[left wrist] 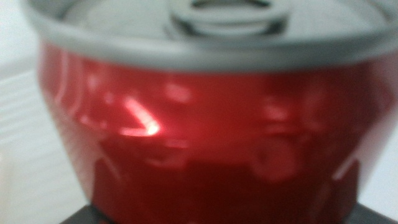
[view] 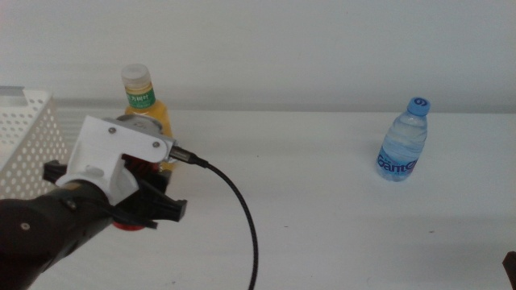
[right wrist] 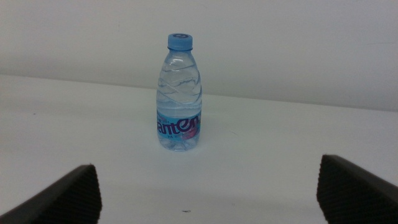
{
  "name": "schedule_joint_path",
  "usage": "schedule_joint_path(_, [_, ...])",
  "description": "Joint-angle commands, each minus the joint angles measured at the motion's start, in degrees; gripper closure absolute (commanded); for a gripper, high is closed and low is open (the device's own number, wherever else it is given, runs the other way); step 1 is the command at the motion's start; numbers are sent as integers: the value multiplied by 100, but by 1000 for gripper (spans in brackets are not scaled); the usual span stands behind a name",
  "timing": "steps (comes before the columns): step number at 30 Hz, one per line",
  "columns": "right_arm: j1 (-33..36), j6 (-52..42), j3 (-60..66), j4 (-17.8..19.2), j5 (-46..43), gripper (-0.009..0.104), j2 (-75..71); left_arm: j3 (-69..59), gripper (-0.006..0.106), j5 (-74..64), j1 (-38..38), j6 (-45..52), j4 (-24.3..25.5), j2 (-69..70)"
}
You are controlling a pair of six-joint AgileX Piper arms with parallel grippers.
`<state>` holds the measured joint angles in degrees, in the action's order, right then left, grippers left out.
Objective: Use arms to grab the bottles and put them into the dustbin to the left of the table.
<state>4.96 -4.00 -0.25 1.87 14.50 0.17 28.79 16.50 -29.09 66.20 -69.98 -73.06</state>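
Observation:
Next, my left gripper lets go of the red soda can inside the white dustbin [view: 8, 175], behind the dustbin's perforated side that faces the table. The can is now in front of the juice bottle.
A red soda can [left wrist: 211, 124] fills the left wrist view, blurred and very near the camera. In the middle view my left gripper [view: 147, 206] reaches in from the left and sits around the can [view: 131, 225], which shows only in red slivers beside the black fingers. Just behind it stands the yellow juice bottle [view: 145, 105]. The small clear water bottle [view: 403, 145] stands upright far to the right. My right gripper [right wrist: 208, 180] waits open, facing that water bottle [right wrist: 179, 93] from a distance. The white perforated basket [view: 28, 133] is at the left edge.
The white table [view: 322, 209] stretches between the can and the water bottle. A black cable [view: 242, 217] loops from the left wrist down to the front edge. A white wall stands behind the table.

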Motion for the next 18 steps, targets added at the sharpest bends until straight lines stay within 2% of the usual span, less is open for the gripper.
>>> schedule_joint_path(1, [-37, -8, 240, 41, -50, 2, -230, 68, 102, -370, 89, -1246, 1249, 81])
schedule_joint_path(3, [-37, 13, 240, 41, -50, 2, -230, 68, 102, -628, 257, -1910, 1831, 81])
schedule_joint_path(6, [-37, 13, 240, 41, -50, 2, -230, 96, 102, -1054, 668, -2048, 1647, 81])
schedule_joint_path(9, [-37, 13, 240, 41, -50, 2, -230, 329, 102, -2581, 1383, -2037, 1747, 69])
schedule_joint_path(13, [-37, 13, 240, 41, -50, 2, -230, 949, 102, -4683, 2569, -2404, 2688, 27])
schedule_joint_path(18, [-37, 13, 240, 41, -50, 2, -230, 1921, 102, -5893, 3698, -3409, 4324, -10])
